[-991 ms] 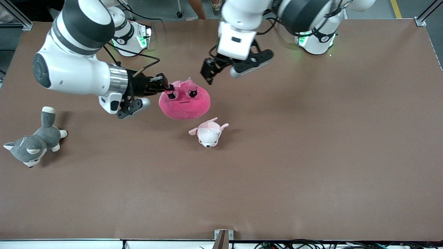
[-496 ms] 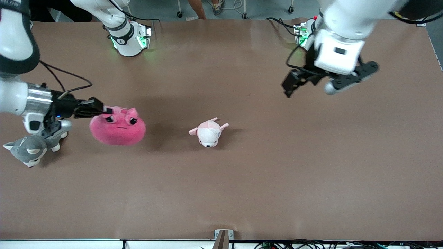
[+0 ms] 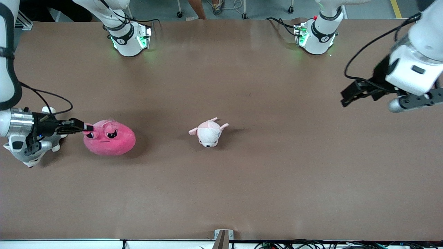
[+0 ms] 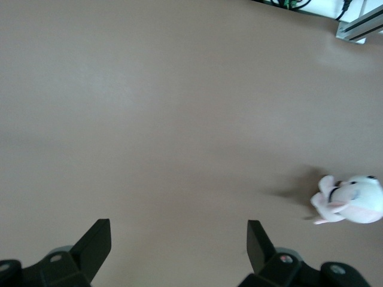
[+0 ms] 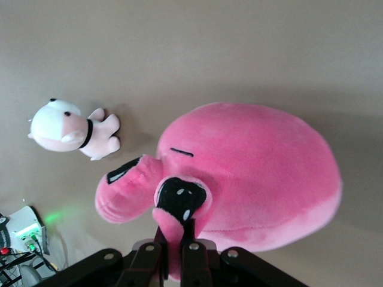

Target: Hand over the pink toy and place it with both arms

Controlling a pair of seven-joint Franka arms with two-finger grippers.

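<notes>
My right gripper is going to put the pink toy down on the bare table (image 3: 117, 143) (image 5: 228, 167) between itself and the small pink-and-white plush.
The pink toy (image 3: 110, 137), a round hot-pink plush with black angry eyes, hangs just above the table at the right arm's end. My right gripper (image 3: 88, 128) is shut on one of its small ears; the right wrist view shows the ear pinched between the fingers (image 5: 194, 263) and the pink body (image 5: 257, 173) below. My left gripper (image 3: 346, 98) is open and empty, up over bare table at the left arm's end; the left wrist view shows its two fingertips (image 4: 96, 242) wide apart.
A small pale pink-and-white plush (image 3: 208, 132) lies mid-table, also in the left wrist view (image 4: 353, 200) and right wrist view (image 5: 66, 128). A grey-and-white plush dog (image 3: 33, 154) lies under my right wrist, partly hidden.
My right gripper carried the pink toy toward the right arm's end and lowered it toward the table. My left arm swung away toward its own end of the table.
</notes>
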